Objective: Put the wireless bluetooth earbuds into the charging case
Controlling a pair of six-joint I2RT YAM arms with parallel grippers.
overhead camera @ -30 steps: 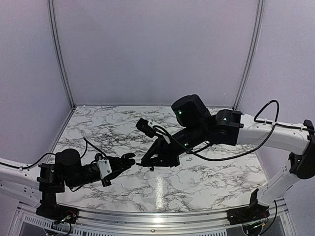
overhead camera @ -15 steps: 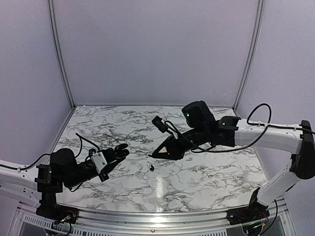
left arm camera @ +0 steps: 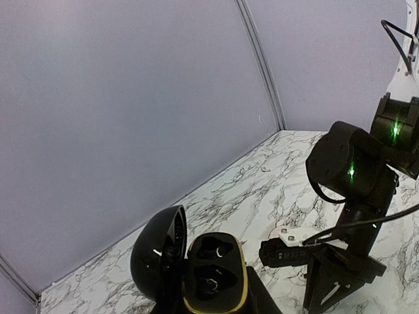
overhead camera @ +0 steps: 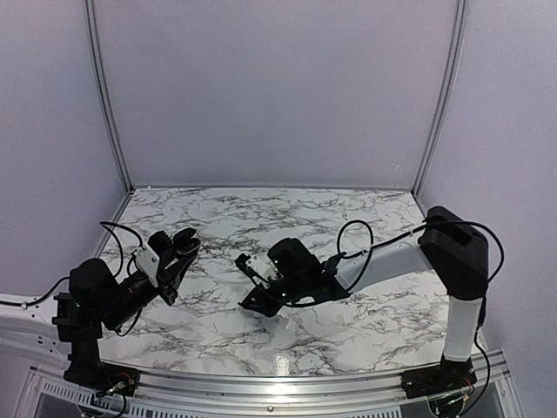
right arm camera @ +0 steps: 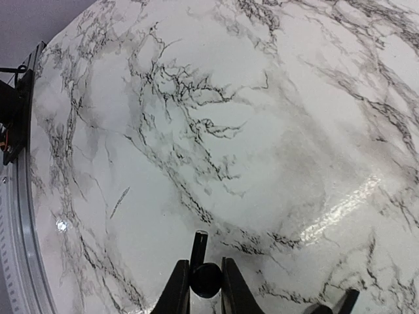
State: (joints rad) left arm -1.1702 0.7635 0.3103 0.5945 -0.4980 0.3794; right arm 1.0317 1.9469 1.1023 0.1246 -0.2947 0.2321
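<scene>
I can see the earbud's stem pointing straight ahead from my right gripper, so I should put the earbud down and pick up its round head (right arm camera: 207, 280) with the stem slanting across the fingers.
My left gripper (overhead camera: 180, 245) is raised over the table's left side, shut on the charging case (left arm camera: 211, 273). The case is black with a gold rim, and its lid (left arm camera: 158, 255) stands open to the left. Its two hollows are dark, and I cannot tell whether either holds anything. My right gripper (right arm camera: 205, 269) is low over the marble near the front centre, shut on a black earbud (right arm camera: 206, 279) whose stem (right arm camera: 198, 247) sticks out past the fingertips. In the top view the right gripper (overhead camera: 253, 304) hides that earbud. A second earbud is in view.
The marble tabletop (overhead camera: 348, 322) is bounded by grey walls behind and at both sides. A metal rail (right arm camera: 19, 222) edges the near side. In the left wrist view the right arm (left arm camera: 353, 173) fills the right side, just past the held case.
The left gripper has risen and drawn back to the left with the open case. The right arm has swung down to the front centre, and the dark speck that lay on the marble no longer shows in the top view.
</scene>
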